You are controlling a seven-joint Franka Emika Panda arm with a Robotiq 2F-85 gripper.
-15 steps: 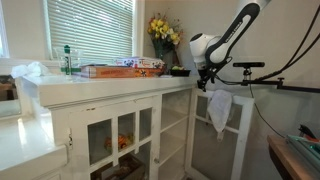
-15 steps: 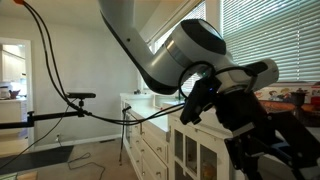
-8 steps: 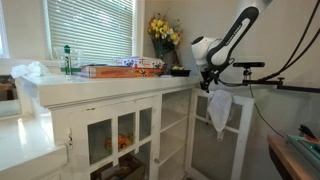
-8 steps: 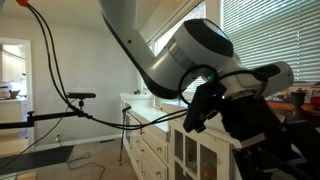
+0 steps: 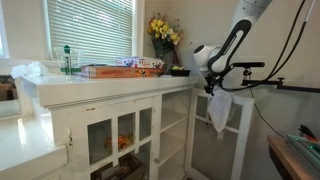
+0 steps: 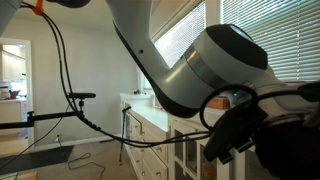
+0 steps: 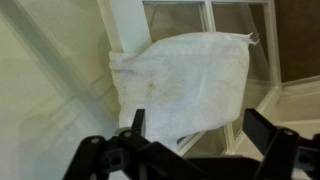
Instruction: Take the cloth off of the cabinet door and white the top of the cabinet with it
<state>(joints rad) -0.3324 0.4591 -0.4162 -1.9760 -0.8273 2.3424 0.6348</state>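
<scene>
The white cloth folds over the top edge of the cabinet door, and I need to close my gripper there on the top part of the white cloth [image 5: 218, 93] [image 7: 156, 98].
A white cloth [image 5: 219, 111] hangs over the top edge of the open white cabinet door [image 5: 238, 132]. In the wrist view the cloth [image 7: 190, 82] drapes over the door frame [image 7: 128, 28], directly ahead of the jaws. My gripper [image 7: 195, 128] is open, its two dark fingers spread either side of the cloth's lower edge, holding nothing. In an exterior view the gripper [image 5: 213, 87] sits just above the cloth. The cabinet top [image 5: 110, 83] lies beside it. The robot's body fills the other exterior view and hides the cloth.
On the cabinet top stand flat boxes [image 5: 120, 68], a green bottle [image 5: 68, 60], a flower vase [image 5: 164, 40] and a dark dish [image 5: 180, 71]. A camera stand arm [image 5: 262, 84] reaches across behind the door. A window with blinds [image 5: 90, 30] is behind.
The arm has shifted toward the open door and lowered slightly, bringing the gripper closer above the cloth. The cloth still hangs on the door.
</scene>
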